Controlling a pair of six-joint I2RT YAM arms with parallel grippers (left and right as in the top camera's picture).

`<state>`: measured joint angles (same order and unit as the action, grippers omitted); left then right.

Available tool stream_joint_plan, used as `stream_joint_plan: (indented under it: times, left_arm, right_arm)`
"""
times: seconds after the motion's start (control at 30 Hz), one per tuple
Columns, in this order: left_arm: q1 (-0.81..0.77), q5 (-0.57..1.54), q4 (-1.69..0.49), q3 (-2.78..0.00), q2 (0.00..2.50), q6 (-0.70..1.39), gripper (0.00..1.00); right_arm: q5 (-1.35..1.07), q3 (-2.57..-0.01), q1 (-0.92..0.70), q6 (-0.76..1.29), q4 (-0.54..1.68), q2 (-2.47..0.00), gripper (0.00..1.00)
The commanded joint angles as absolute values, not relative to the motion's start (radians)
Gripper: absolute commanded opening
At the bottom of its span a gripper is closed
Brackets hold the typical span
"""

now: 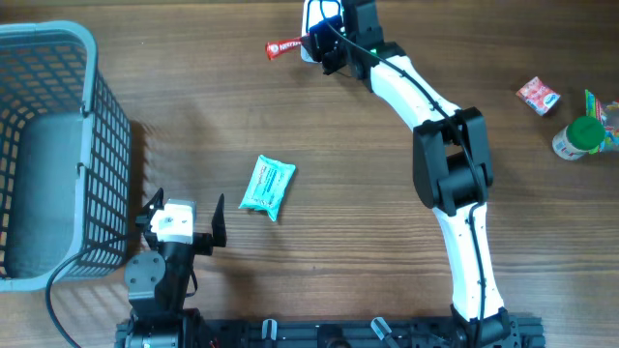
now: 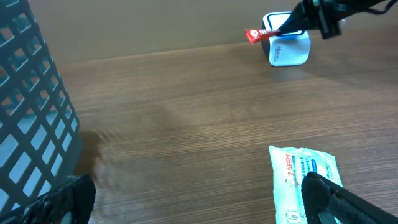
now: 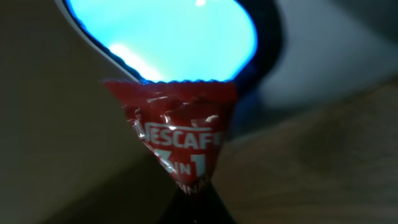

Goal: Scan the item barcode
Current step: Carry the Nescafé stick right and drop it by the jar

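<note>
The robot's right gripper should release the red Nescafe sachet on the table (image 1: pixel 532 134) between the red-and-white packet and the green-capped bottle.
The item is a red Nescafe 3-in-1 sachet (image 1: pixel 283 46), and my right gripper (image 1: pixel 311 43) is shut on its one end at the far edge of the table. The sachet (image 3: pixel 177 134) stands right in front of the scanner's glowing blue window (image 3: pixel 168 37), its top edge overlapping the light. In the left wrist view the sachet (image 2: pixel 256 35) sticks out to the left of the white scanner (image 2: pixel 289 48). My left gripper (image 1: pixel 187 205) hangs open near the table's front, with nothing between its fingers.
A grey mesh basket (image 1: pixel 58 145) fills the left side, close to my left arm. A teal wipes pack (image 1: pixel 267 187) lies mid-table, just right of the left gripper. A red-and-white packet (image 1: pixel 538 96) and a green-capped bottle (image 1: pixel 578 136) sit at the far right.
</note>
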<state>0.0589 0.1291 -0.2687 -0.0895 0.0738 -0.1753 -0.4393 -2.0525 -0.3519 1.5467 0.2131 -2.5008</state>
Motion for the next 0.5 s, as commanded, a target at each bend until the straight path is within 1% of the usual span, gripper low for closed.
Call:
stream_joint_plan:
  times: [0.0, 0.1, 0.13, 0.27, 0.3, 0.4, 0.47]
  left_arm:
    - [0.053, 0.138, -0.266, -0.084, 0.068, -0.187, 1.0]
    - [0.053, 0.138, -0.266, -0.084, 0.068, -0.187, 1.0]
    - [0.053, 0.138, -0.266, -0.084, 0.068, -0.187, 1.0]
    - [0.053, 0.138, -0.266, -0.084, 0.068, -0.187, 1.0]
    - [0.053, 0.138, -0.266, -0.084, 0.068, -0.187, 1.0]
    - [0.053, 0.138, -0.266, -0.084, 0.068, -0.187, 1.0]
    - [0.053, 0.138, -0.266, -0.084, 0.068, -0.187, 1.0]
  right_arm:
    - [-0.435, -2.095, -0.347, 1.402, 0.344, -2.342, 0.05]
    - [-0.386, -2.095, -0.315, 1.31, 0.55, -2.235, 0.05]
    - [-0.35, -2.095, -0.3, 1.28, 0.657, -2.196, 0.05]
    - [-0.07, -2.095, -0.211, 1.195, 1.105, -2.103, 0.04]
    - [-0.036, -2.095, -0.183, 1.151, 1.182, -2.102, 0.04]
    - [0.056, -2.056, -0.101, 1.044, 1.325, -2.104, 0.04]
    - [0.104, -2.01, -0.049, 0.956, 1.341, -2.104, 0.04]
